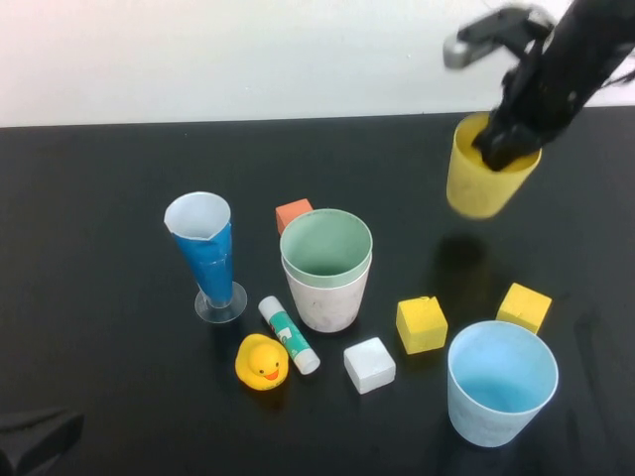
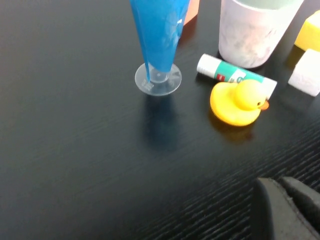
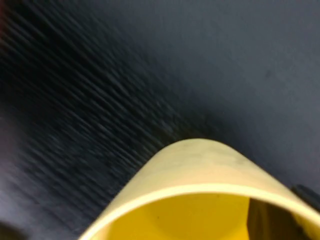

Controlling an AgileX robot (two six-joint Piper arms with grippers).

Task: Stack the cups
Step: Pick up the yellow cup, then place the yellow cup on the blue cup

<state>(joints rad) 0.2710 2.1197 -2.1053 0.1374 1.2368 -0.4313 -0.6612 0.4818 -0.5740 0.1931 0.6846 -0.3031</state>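
Note:
The robot's right gripper will release the yellow cup inside the light blue cup [image 1: 503,381], next to the yellow blocks.
My right gripper [image 1: 508,147] is shut on the rim of the yellow cup [image 1: 482,177] and holds it in the air, tilted, over the table's far right. The yellow cup fills the bottom of the right wrist view [image 3: 200,170]. The green cup [image 1: 325,246] sits nested in the pink cup [image 1: 327,297] at the table's middle; the pink cup also shows in the left wrist view [image 2: 252,35]. The light blue cup [image 1: 499,385] stands upright at the front right. My left gripper [image 1: 35,441] rests at the front left corner, shut and empty.
A tall narrow blue glass [image 1: 205,253] on a clear foot stands left of the nested cups. A rubber duck [image 1: 263,362], glue stick [image 1: 289,334], white block [image 1: 369,365], two yellow blocks [image 1: 422,324] [image 1: 524,306] and an orange block [image 1: 293,213] lie around them.

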